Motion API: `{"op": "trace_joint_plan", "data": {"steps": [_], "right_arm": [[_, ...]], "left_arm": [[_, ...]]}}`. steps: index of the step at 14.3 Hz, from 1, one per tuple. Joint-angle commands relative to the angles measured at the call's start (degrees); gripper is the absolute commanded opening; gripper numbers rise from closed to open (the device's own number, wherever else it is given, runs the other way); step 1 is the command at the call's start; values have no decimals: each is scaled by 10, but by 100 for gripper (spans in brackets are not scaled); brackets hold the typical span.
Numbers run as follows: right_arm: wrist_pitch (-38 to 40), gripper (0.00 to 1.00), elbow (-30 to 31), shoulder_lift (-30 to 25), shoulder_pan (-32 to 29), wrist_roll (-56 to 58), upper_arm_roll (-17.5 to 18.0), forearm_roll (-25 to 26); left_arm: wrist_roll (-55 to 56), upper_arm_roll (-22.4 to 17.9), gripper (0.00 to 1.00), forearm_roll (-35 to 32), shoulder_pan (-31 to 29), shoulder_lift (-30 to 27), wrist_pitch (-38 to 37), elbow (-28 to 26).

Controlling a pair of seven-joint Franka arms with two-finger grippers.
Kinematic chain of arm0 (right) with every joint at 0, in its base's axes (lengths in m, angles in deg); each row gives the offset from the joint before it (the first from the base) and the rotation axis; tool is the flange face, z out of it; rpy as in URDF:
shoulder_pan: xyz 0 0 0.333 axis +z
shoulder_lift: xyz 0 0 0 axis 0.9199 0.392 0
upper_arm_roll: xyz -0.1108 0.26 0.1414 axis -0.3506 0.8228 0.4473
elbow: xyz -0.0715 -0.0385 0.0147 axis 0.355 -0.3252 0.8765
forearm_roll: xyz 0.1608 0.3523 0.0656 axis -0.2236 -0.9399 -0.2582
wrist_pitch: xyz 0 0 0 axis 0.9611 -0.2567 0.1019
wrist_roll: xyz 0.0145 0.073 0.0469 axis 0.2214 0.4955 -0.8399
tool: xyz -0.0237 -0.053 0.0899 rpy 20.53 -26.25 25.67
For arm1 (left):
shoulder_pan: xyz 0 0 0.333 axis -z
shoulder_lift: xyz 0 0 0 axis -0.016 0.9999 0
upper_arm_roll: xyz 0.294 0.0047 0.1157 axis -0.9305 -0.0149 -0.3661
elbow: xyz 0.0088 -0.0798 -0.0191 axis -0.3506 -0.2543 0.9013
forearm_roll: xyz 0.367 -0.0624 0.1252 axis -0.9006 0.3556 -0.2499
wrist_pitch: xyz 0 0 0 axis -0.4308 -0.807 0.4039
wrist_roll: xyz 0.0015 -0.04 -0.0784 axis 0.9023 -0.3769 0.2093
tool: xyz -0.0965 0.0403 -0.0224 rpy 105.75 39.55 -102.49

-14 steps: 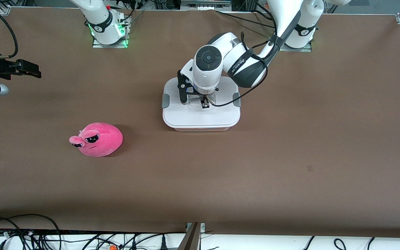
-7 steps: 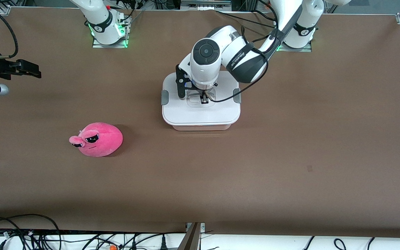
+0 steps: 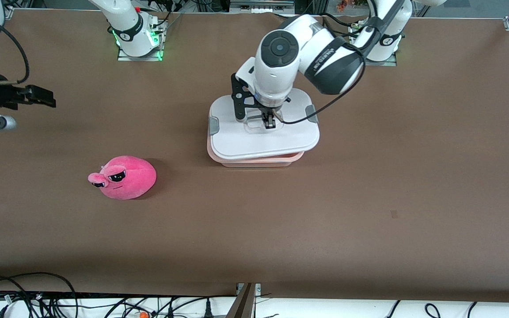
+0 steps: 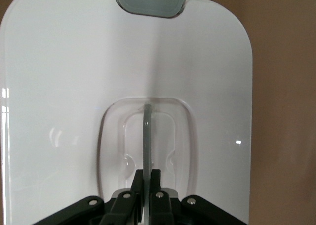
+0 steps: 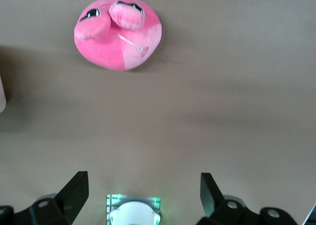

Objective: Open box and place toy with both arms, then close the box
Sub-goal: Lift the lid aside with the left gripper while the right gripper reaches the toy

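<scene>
Next, I should move my right gripper to the pink plush toy and close it on the fabric [image 3: 106,168] [image 5: 116,35] just behind its two bulging eyes.
The box's white lid [image 3: 263,139] hangs slightly askew just above the pinkish tub [image 3: 254,160], whose rim shows under the lid's nearer edge. My left gripper [image 3: 269,124] is shut on the grey centre handle [image 4: 146,136], which stands pinched between the fingers [image 4: 146,178] in the left wrist view. The pink plush toy [image 3: 124,177] lies on the table nearer the front camera than the box, toward the right arm's end. My right gripper [image 3: 52,99] hovers open over the table at that end, with nothing between its fingers [image 5: 143,178]; the toy [image 5: 118,32] lies ahead of it.
Grey clips [image 3: 213,126] [image 3: 311,111] sit on the lid's two short sides. The arm bases [image 3: 137,37] [image 3: 380,44] stand along the table's back edge. Cables [image 3: 38,296] lie past the table's front edge.
The left gripper has risen with the lid, lifting it off the tub and shifting it toward the left arm's end; the pinkish rim now shows. The right gripper has barely shifted.
</scene>
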Motion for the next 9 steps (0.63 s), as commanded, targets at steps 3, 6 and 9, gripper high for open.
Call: {"op": "trace_joint_plan", "data": {"steps": [3, 6, 9], "right_arm": [[-58, 100, 7, 41, 28, 21, 0, -9], [-136, 100, 60, 44, 28, 53, 0, -16], [-221, 100, 123, 44, 28, 55, 0, -17]], "left_arm": [[-77, 6, 0, 39, -105, -26, -107, 14], [-116, 2, 0, 32, -168, -46, -179, 14], [-184, 4, 0, 34, -254, -49, -226, 14]]}}
